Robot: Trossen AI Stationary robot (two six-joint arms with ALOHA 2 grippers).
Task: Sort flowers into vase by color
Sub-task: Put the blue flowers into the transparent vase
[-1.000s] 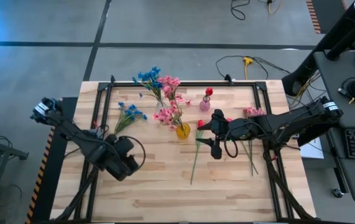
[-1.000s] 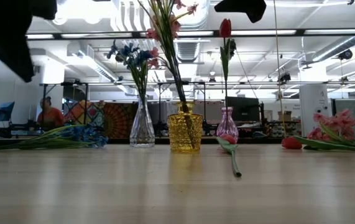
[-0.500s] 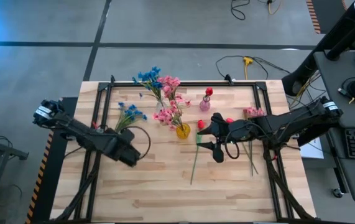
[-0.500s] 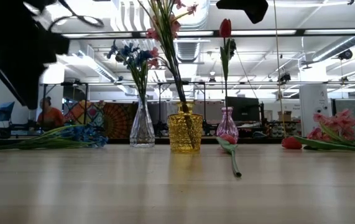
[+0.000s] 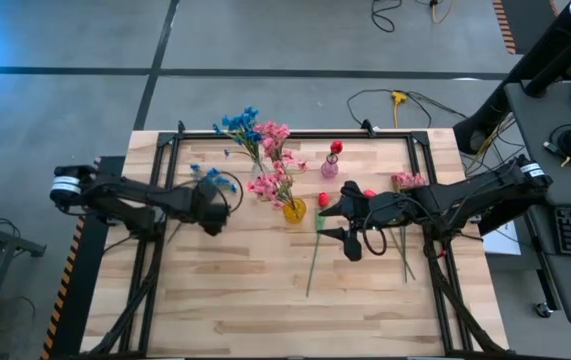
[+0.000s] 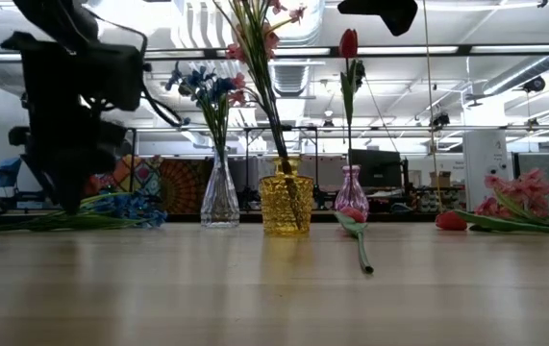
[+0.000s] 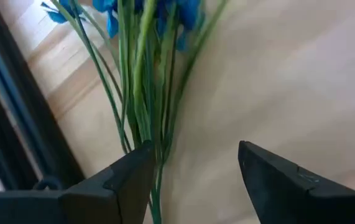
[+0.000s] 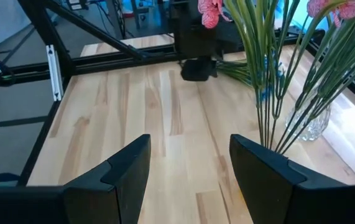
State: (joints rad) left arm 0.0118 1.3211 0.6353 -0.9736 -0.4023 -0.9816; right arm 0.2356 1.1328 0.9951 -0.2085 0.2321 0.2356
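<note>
The stems of the blue flowers run against one finger of the left gripper, so the robot should shift that gripper toward the black frame and close it around the stems' narrow part (image 7: 154, 148).
Loose blue flowers (image 5: 210, 180) lie flat on the table at the far left. My left gripper (image 5: 210, 207) hangs open just over their green stems (image 7: 141, 87), which run past one finger (image 7: 130, 177). A clear vase (image 6: 220, 197) holds blue flowers, a yellow vase (image 5: 294, 210) holds pink ones, and a pink vase (image 5: 329, 166) holds a red tulip. A red tulip (image 5: 322, 200) and pink flowers (image 5: 406, 181) lie flat on the table. My right gripper (image 5: 330, 221) hovers open above the lying tulip, right of the yellow vase.
A black metal frame (image 5: 165, 150) borders the tabletop at its left, far and right sides. A second red bud (image 5: 368, 193) lies by my right arm. Bare wood (image 5: 255, 300) spreads across the table's near half.
My left gripper has swung from the near left of the table toward the far edge and come down over the loose blue flowers, tipping to point more steeply down. Its fingers have stayed open. No flower has moved.
</note>
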